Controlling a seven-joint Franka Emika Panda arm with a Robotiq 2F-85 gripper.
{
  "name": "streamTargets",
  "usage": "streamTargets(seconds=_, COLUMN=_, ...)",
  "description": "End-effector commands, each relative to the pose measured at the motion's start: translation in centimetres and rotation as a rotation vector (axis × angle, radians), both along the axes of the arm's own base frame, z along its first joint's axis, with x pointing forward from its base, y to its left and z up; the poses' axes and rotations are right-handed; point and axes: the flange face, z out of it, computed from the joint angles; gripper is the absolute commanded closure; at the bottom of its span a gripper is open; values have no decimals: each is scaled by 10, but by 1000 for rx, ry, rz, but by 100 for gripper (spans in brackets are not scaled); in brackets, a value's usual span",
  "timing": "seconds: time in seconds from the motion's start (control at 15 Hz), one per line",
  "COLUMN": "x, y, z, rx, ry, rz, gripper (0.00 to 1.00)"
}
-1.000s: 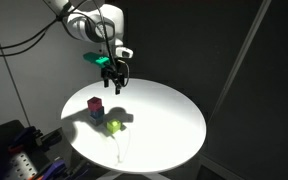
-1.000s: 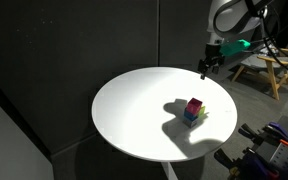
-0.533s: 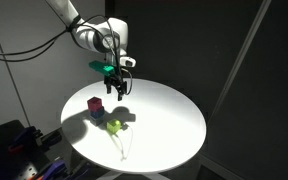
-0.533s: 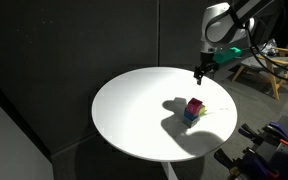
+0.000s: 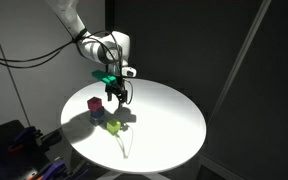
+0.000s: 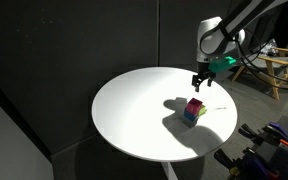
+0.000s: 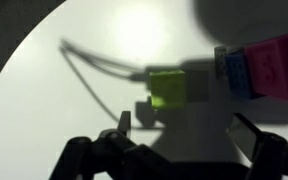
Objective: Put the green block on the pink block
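The green block beside the blue cube goes on the pink block. So next my gripper closes on the opposite sides of the green block (image 5: 113,127) (image 7: 168,89).
The green block (image 5: 114,126) is a lime cube on the round white table (image 5: 169,115), well in from its edge. The pink block (image 5: 95,103) sits on top of a dark blue cube (image 5: 96,115) just beside it. In an exterior view the pink block (image 6: 194,105) and the blue cube (image 6: 190,116) show as one stack, with a bit of lime behind. In the wrist view the green block (image 7: 167,86) lies left of the blue cube (image 7: 233,72) and the pink block (image 7: 274,66). My gripper (image 5: 118,93) (image 6: 197,83) (image 7: 184,125) is open and empty, above the blocks.
Dark curtains surround the table. A wooden chair (image 6: 262,72) is off to one side, and robot hardware (image 5: 14,150) sits by the table's lower edge. A thin line (image 5: 121,150) runs across the table from the green block.
My gripper has moved down and closer to the blocks over the last second. The blocks have not moved.
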Motion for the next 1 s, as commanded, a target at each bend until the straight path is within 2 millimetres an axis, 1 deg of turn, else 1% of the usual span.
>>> streamTargets(seconds=0.0, x=8, y=-5, z=-16, rx=0, ry=3, rz=-13, gripper=0)
streamTargets(seconds=0.53, x=3, y=-10, z=-53, rx=-3, ry=19, rz=-16, gripper=0)
streamTargets(seconds=0.73, x=1, y=-10, z=-61, rx=-1, ry=25, rz=-14, gripper=0)
streamTargets(seconds=0.93, x=-2, y=-11, z=-65, rx=2, ry=26, rz=-13, gripper=0)
